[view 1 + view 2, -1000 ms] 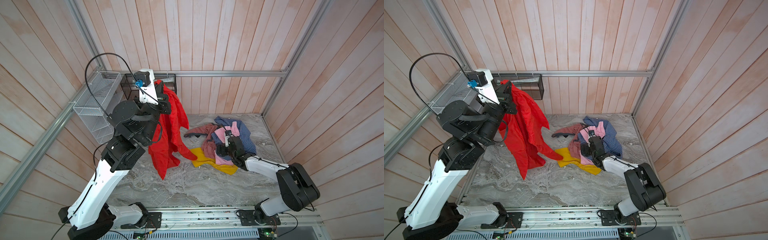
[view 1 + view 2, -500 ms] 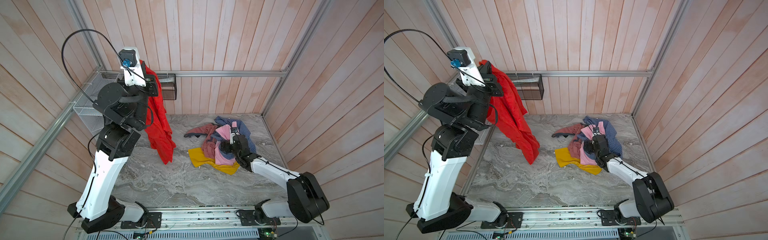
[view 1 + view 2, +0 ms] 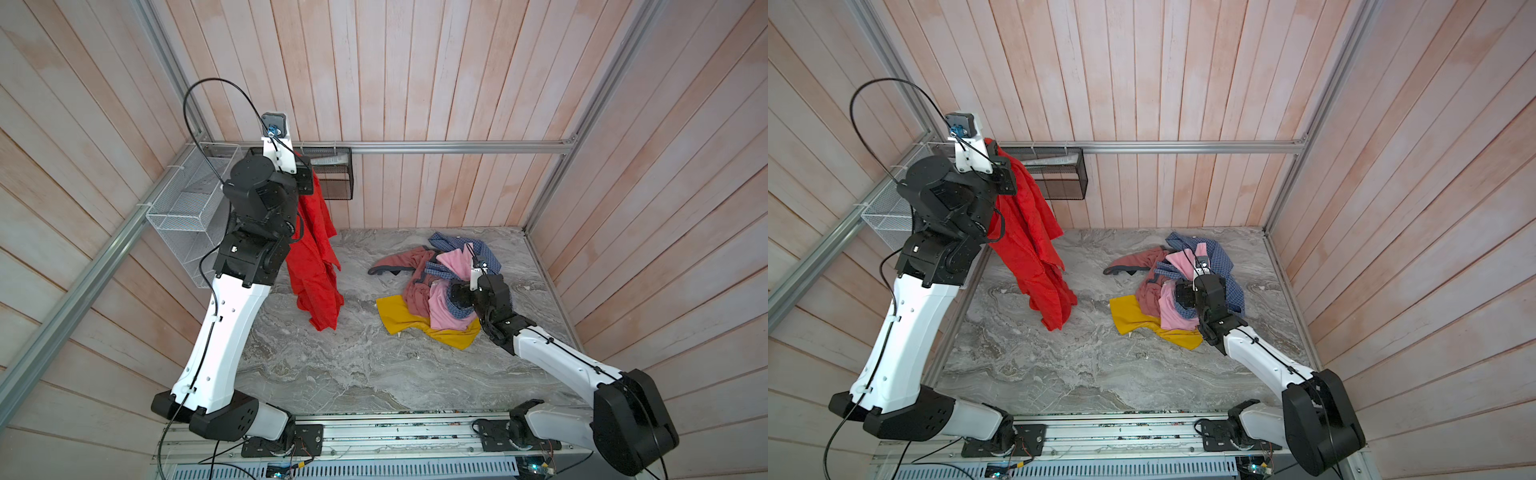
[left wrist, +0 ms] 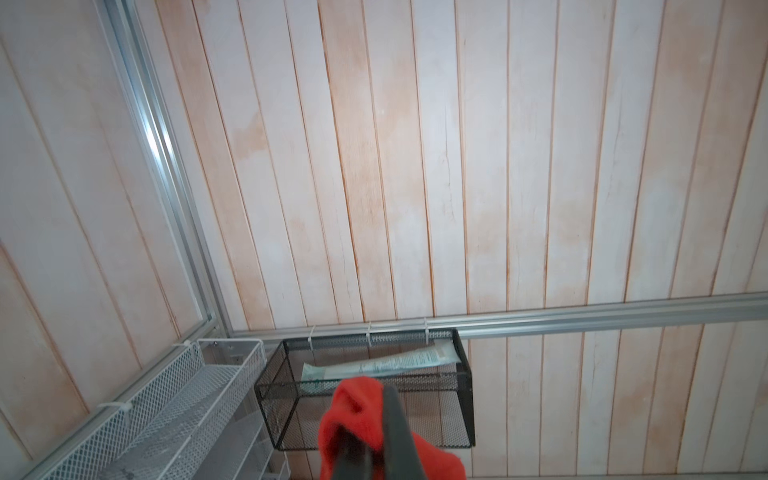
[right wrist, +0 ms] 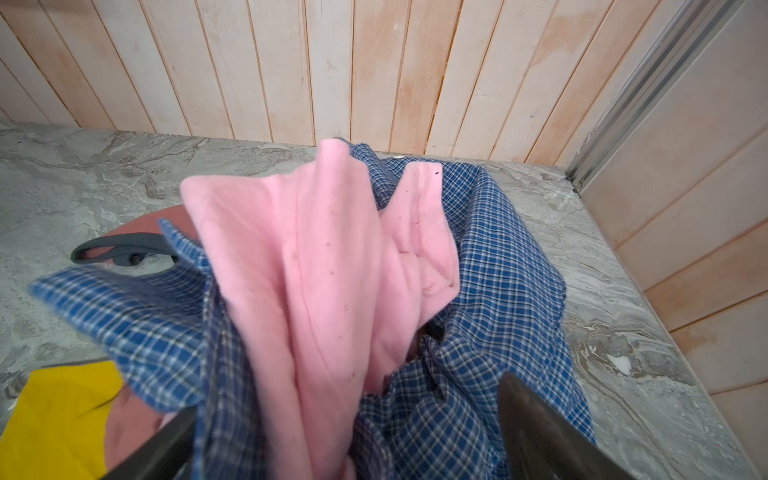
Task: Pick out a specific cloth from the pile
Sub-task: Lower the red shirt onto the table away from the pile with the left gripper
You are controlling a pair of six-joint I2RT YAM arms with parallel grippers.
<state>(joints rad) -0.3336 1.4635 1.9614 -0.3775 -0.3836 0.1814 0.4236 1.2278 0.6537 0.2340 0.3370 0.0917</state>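
Note:
The left gripper will release the red cloth on the marble table [image 3: 328, 299], between the yellow garment and the white wire basket.
The cloth [image 3: 316, 257] [image 3: 1034, 249], plain bright red, hangs in long folds from my left gripper [image 3: 304, 183] [image 3: 1005, 179], raised high at the back left. Its lower end dangles at the marble table [image 3: 332, 365], apart from the pile. In the left wrist view the left gripper [image 4: 374, 436] is shut on a bunch of red cloth [image 4: 353, 411]. The pile [image 3: 440, 286] [image 3: 1183, 286] of blue checked, pink, dusty-rose and yellow garments lies at the right. My right gripper [image 3: 459, 297] [image 5: 349, 432] is pushed into it, open, with pink and checked fabric between its spread fingers [image 5: 536, 428].
A black mesh basket [image 3: 338, 178] [image 4: 461, 399] holding a tube [image 4: 382, 363] hangs on the back rail right behind the left gripper. A white wire basket [image 3: 187, 208] hangs on the left wall. Wooden walls close in the table on three sides.
The left arm swung the red cloth toward the back and to the left, drawing its lower end away from the yellow garment. The right gripper stayed in the pile, shifting slightly.

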